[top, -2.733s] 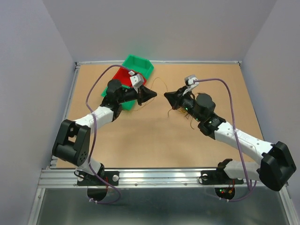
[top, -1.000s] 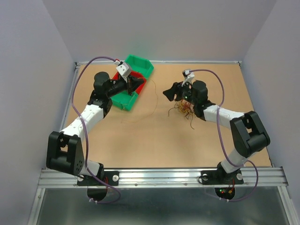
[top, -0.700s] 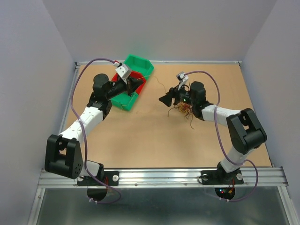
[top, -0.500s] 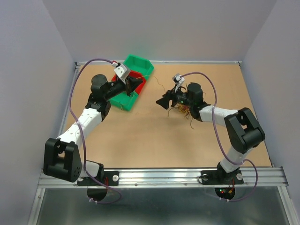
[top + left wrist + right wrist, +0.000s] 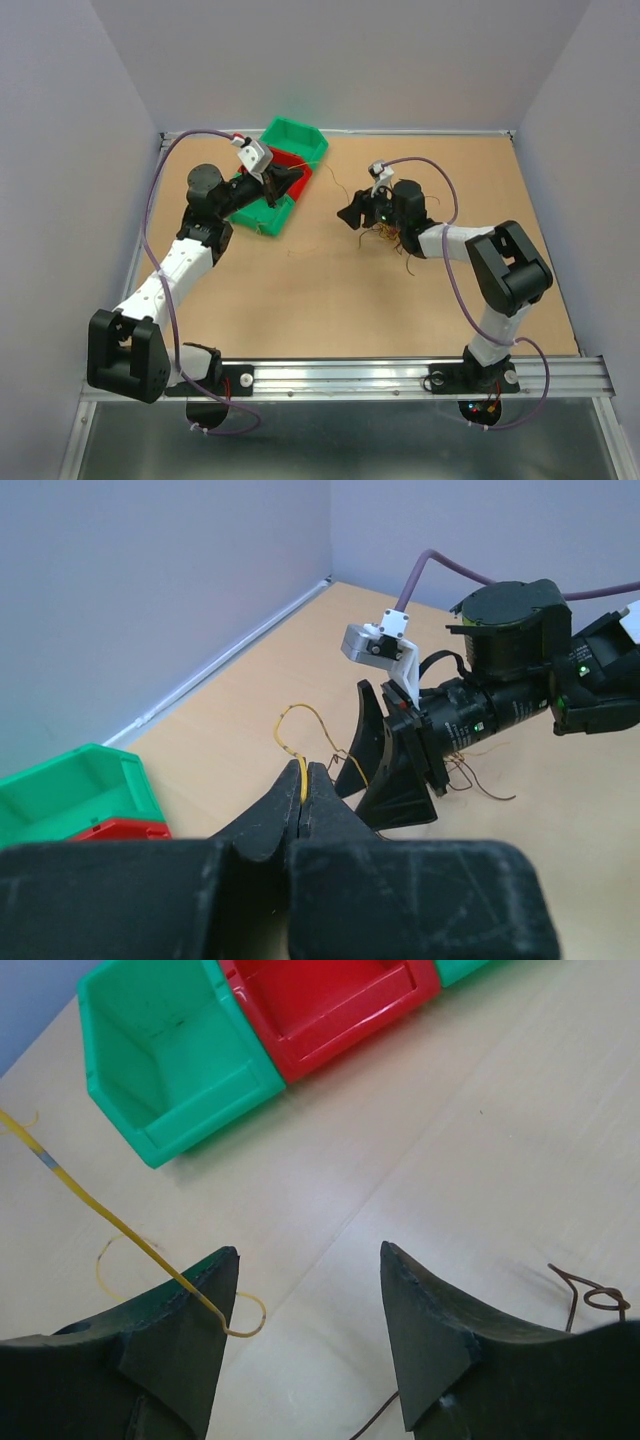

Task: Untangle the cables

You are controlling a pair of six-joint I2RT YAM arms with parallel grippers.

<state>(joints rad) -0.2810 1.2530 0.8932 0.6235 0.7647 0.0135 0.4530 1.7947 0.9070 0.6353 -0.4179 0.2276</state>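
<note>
The yellow wire hooks round a finger of my right gripper, far from where my left gripper holds it, so next my left gripper returns and grasps the wire (image 5: 163, 1263) near that finger.
The cables lie in a small clump (image 5: 393, 235) of red, orange and brown wires on the table, beneath my right arm's wrist. One yellow wire (image 5: 300, 723) hangs apart from the clump, and my left gripper (image 5: 305, 771) is shut on its end, hovering beside the bins (image 5: 297, 176). My right gripper (image 5: 308, 1250) stands open just left of the clump (image 5: 346, 212). The yellow wire (image 5: 120, 1225) crosses its left finger and hooks round the tip, with nothing between the jaws. A loose brown wire (image 5: 590, 1295) lies by the right finger.
Two green bins (image 5: 170, 1070) and a red bin (image 5: 320, 1000) sit together at the back left (image 5: 290, 150). Walls enclose the table on three sides. The arms' purple cables loop above the table.
My left gripper has drawn back left along the bins, still shut on the yellow wire. My right gripper has moved left, away from the clump, and has opened.
</note>
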